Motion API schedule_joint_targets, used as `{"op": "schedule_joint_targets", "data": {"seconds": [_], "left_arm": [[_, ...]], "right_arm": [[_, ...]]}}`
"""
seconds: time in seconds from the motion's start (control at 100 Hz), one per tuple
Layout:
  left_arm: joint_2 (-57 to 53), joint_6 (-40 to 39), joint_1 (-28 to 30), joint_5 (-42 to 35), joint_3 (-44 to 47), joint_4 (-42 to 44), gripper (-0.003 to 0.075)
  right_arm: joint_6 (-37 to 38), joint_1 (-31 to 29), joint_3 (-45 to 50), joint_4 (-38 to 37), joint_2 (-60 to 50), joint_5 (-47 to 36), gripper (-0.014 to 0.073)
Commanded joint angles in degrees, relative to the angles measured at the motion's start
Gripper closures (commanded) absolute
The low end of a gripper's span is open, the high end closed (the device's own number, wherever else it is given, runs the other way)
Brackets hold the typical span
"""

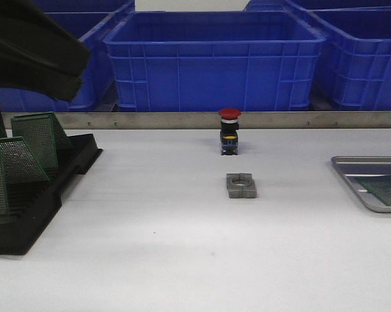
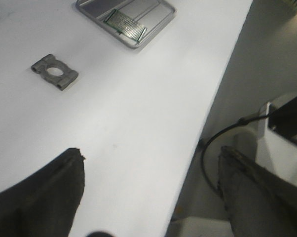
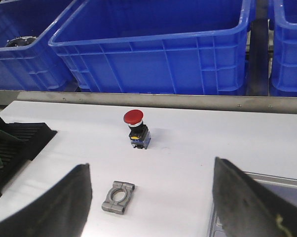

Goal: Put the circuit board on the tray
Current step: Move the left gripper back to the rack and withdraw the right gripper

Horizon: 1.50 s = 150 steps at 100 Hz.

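Next, my left gripper goes to the top edge of the frontmost green circuit board in the black slotted rack and closes there.
The silver-grey tray [image 1: 367,159] lies at the table's right edge, and a green circuit board [image 1: 385,190] rests flat on its floor. In the left wrist view the same tray [image 2: 151,12] and board [image 2: 125,25] are far from my left gripper [image 2: 152,152], which is open and empty over the table's front edge. More green circuit boards [image 1: 39,140] stand upright in the black slotted rack [image 1: 26,221] at the left. My right gripper [image 3: 152,165] is open and empty above the table's middle. Only a strip of the tray [image 3: 281,180] shows beside its finger.
A red-capped push button [image 1: 229,130] stands mid-table, with a grey metal bracket [image 1: 241,186] lying just in front of it. Blue plastic crates [image 1: 215,58] line the back behind a metal rail. My left arm [image 1: 33,52] hangs dark at the upper left.
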Motion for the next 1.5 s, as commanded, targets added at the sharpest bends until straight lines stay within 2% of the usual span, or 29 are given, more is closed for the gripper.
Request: {"op": "schedule_joint_targets", "data": {"seconds": [0.0, 0.17, 0.28, 0.36, 0.45, 0.59, 0.66, 0.9, 1.05, 1.33, 1.49], "left_arm": [[-3.7, -0.2, 0.2, -0.2, -3.6, 4.1, 0.0218], [-7.6, -0.4, 0.2, -2.8, -6.9, 20.7, 0.0222], [-10.2, -3.2, 0.2, -2.8, -7.4, 31.8, 0.0247], [-11.1, -3.7, 0.2, -2.8, -7.4, 40.7, 0.0288], [-11.1, -4.2, 0.2, -2.7, -7.4, 46.6, 0.0357], [-9.6, -4.2, 0.2, -3.0, -7.4, 48.2, 0.0459], [-8.2, -4.2, 0.2, -3.3, -7.4, 48.2, 0.0484], [-5.8, -4.0, 0.2, -11.0, -7.4, 48.4, 0.0484], [-5.8, -0.4, 0.2, -16.5, -7.4, 49.1, 0.0484], [-4.1, 5.6, 0.2, -17.9, -7.4, 49.1, 0.0484], [-1.5, 5.8, 0.1, -18.5, -7.4, 49.4, 0.0484]], "right_arm": [[-0.9, -0.2, -0.7, 1.8, -1.3, 1.3, 0.0057], [-0.9, -0.2, -0.7, 1.8, -1.3, 1.3, 0.0057], [-0.9, -0.2, -0.7, 1.8, -1.3, 1.0, 0.0057], [-0.9, -0.2, -0.7, 1.8, -1.3, 1.0, 0.0057], [-0.9, -0.2, -0.7, 1.8, -1.3, 1.0, 0.0057], [-0.9, -0.2, -0.8, 1.9, -1.3, 1.2, 0.0057], [-0.9, -0.2, -0.8, 1.9, -1.3, 1.2, 0.0057], [-0.9, -0.2, -0.8, 2.3, -1.3, 1.5, 0.0057], [-0.9, -0.2, -0.8, 2.3, -1.3, 1.5, 0.0057], [-0.9, -0.2, -0.8, 2.3, -1.3, 1.5, 0.0057], [-0.9, -0.2, -0.8, 2.3, -1.3, 1.5, 0.0057]]}}
